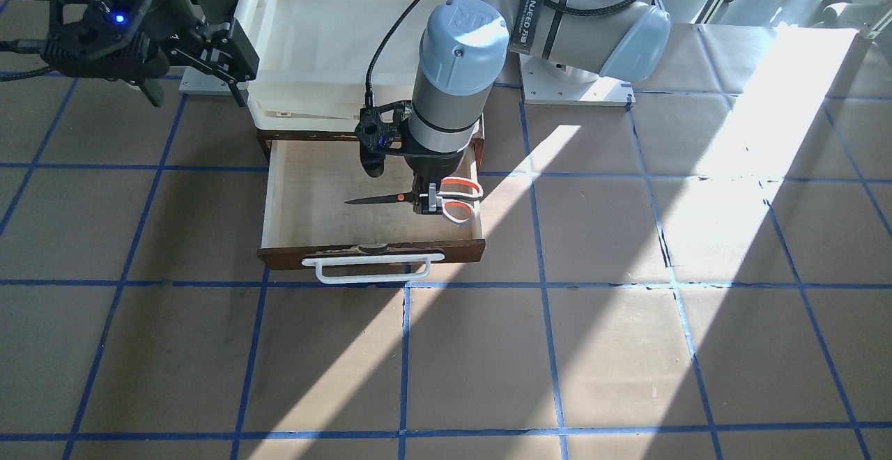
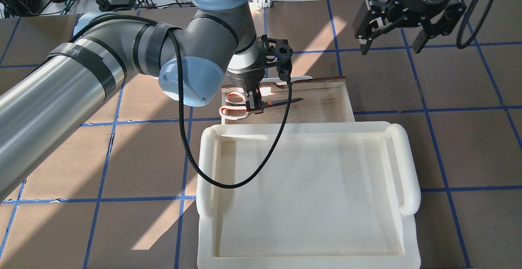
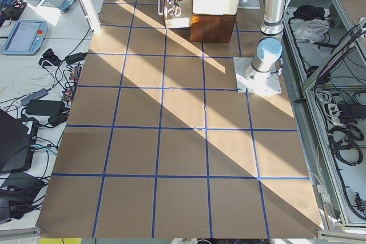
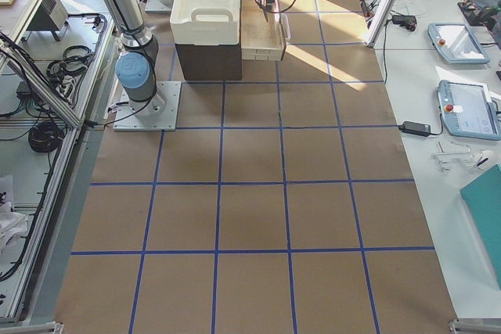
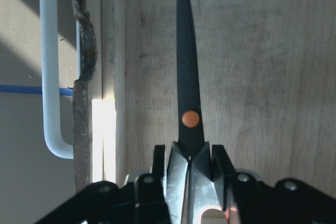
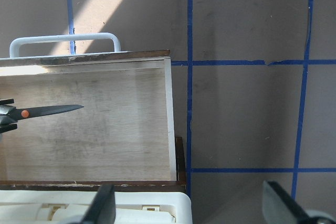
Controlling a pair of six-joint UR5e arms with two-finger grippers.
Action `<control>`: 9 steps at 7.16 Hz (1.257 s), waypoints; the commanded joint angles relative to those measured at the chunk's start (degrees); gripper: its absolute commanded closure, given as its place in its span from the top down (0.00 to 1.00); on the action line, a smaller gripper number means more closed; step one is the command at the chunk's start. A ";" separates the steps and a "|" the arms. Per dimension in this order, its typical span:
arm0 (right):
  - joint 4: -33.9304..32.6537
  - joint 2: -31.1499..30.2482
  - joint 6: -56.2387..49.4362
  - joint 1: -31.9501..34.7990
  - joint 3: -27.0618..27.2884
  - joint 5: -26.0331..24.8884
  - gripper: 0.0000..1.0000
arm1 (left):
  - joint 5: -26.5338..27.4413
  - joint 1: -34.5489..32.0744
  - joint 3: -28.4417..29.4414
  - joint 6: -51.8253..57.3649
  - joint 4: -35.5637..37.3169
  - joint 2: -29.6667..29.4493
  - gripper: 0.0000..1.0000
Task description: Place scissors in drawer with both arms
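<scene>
My left gripper has the scissors. It will let go of them on the drawer's pale wood bottom [image 1: 403, 206] [image 5: 196, 102], lengthwise behind the white bar handle.
The drawer [image 1: 313, 195] is pulled open, its pale wood floor showing and its white bar handle [image 1: 373, 270] toward the front. My left gripper [image 1: 426, 201] is shut on the scissors [image 1: 380, 201] just behind the orange pivot and holds them flat over the drawer's left end; the orange-lined loops [image 2: 234, 112] overhang the side wall. The blades [image 5: 188, 93] point along the drawer floor. I cannot tell whether they touch the wood. My right gripper [image 2: 391, 36] hangs open and empty, off the drawer's right side; its wrist view shows the drawer [image 6: 105, 129] and scissors [image 6: 47, 111].
A large white plastic tray [image 2: 403, 167] sits on the dark brown cabinet [image 4: 207, 60] that the drawer slides out of. The left arm's black cable [image 2: 261, 163] loops over the tray. The brown table [image 1: 627, 341] has blue tape grid lines.
</scene>
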 commanded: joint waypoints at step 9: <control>-0.60 -3.72 -0.33 -0.07 1.61 -0.06 1.00 | -0.47 -1.78 -2.19 -4.36 1.89 -1.66 0.11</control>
